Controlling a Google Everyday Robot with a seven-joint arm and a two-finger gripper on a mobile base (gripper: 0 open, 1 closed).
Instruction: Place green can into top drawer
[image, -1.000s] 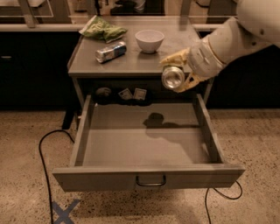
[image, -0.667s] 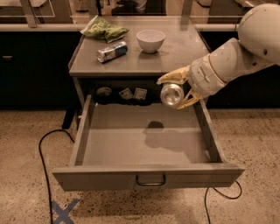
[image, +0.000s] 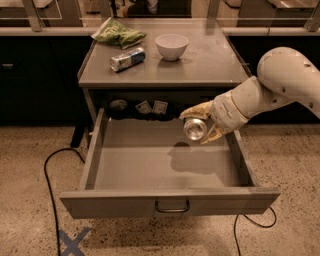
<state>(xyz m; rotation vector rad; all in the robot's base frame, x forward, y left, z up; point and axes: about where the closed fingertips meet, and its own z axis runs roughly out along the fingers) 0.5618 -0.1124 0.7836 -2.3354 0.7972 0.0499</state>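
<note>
My gripper is going to let go of the green can on the middle of the drawer's bottom (image: 160, 162), behind the dark loop handle.
My gripper (image: 199, 126) is shut on the green can (image: 195, 129). The can lies on its side with its shiny silver end facing the camera, held just above the right part of the open top drawer (image: 167, 167). The drawer is pulled fully out; its grey front panel has a small dark loop handle (image: 172, 206). The can's shadow falls on the drawer floor below it. The green body of the can is mostly hidden by the tan fingers (image: 197, 111).
On the tabletop (image: 210, 62) stand a white bowl (image: 171, 46), a blue-and-white silver can (image: 127, 59) on its side and a green snack bag (image: 118, 33). Small items lie at the drawer's back (image: 150, 106). A black cable (image: 52, 175) runs on the floor at left.
The gripper with the can has moved down and slightly left, from the table's front edge level to just over the drawer's interior.
</note>
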